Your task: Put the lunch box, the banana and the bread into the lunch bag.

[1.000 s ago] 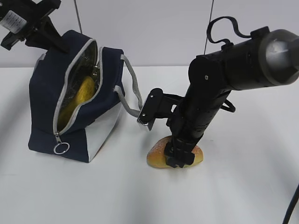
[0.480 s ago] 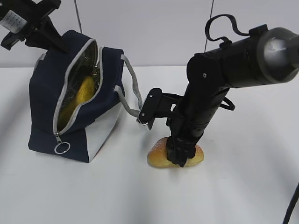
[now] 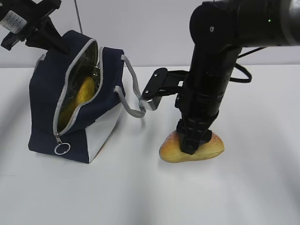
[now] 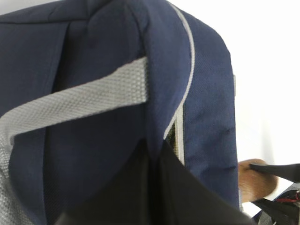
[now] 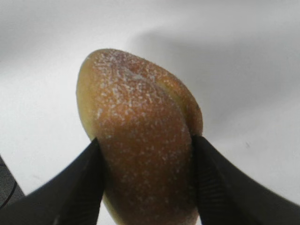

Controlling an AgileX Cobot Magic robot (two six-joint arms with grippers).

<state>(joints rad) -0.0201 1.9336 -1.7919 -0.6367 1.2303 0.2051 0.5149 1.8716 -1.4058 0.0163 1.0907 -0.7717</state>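
Next, my right gripper puts the bread down and lets it go beside the yellow banana in the open navy lunch bag [image 3: 103, 87].
The navy lunch bag [image 3: 44, 98] stands at the left with its zipper open and foil lining showing. Inside it lies the yellow banana [image 3: 82, 93]. My left gripper [image 3: 55, 41] is shut on the bag's top edge; in the left wrist view its dark fingers [image 4: 136, 187] pinch the navy fabric [image 4: 93, 51]. To the right of the bag, my right gripper [image 3: 193, 146] is shut on the golden-brown bread [image 3: 212, 149]. The right wrist view shows both fingers [image 5: 77, 185] pressing the sides of the bread [image 5: 140, 126]. The lunch box is out of view.
A grey strap handle [image 3: 133, 89] droops from the bag toward the right arm's wrist camera mount [image 3: 154, 89]. The zipper's ring pull [image 3: 61, 149] hangs at the bag's near corner. White tabletop [image 3: 140, 197] lies all around, with a pale wall behind.
My right gripper has closed from wide open onto the bread. The arm has swung upright and carried the bread a little to the right. The left arm and the bag have not moved.
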